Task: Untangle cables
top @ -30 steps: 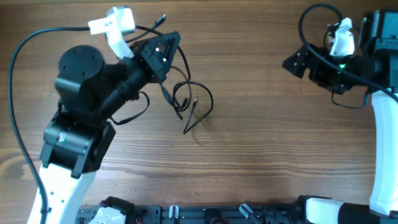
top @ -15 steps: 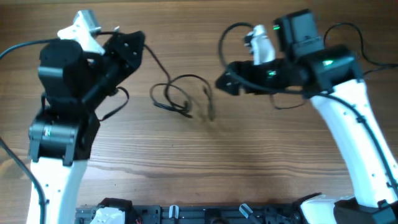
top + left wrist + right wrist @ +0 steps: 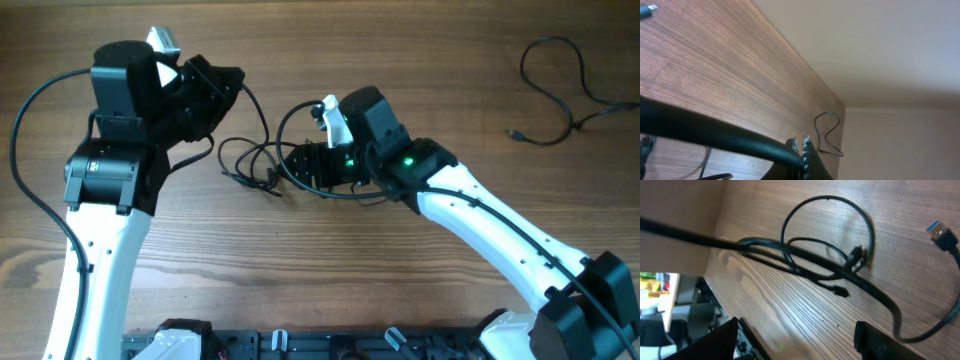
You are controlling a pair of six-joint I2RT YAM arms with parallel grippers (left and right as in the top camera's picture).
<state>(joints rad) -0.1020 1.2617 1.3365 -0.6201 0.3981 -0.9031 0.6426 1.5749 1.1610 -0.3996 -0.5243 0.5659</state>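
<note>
The tangle loops around itself beside the robot's empty right gripper, so next the right gripper grabs the looping cables (image 3: 812, 274) and pulls them away from the left gripper.
A tangle of thin black cables (image 3: 255, 165) lies on the wooden table between the two arms. One strand runs up from it to my left gripper (image 3: 222, 85). In the left wrist view my left gripper (image 3: 802, 147) is shut on that strand (image 3: 715, 132). My right gripper (image 3: 290, 165) is right beside the tangle, on its right. In the right wrist view its fingers (image 3: 800, 342) are open and empty, with the looping cables (image 3: 810, 262) just ahead of them. A blue USB plug (image 3: 939, 230) lies to the right.
A separate loose black cable (image 3: 560, 75) lies at the far right of the table; it also shows far off in the left wrist view (image 3: 832, 127). The table's front edge carries a black rail (image 3: 330, 345).
My right arm has swung from the far right to the middle, up to the tangle. The tangle has shifted left. My left gripper still holds its strand.
</note>
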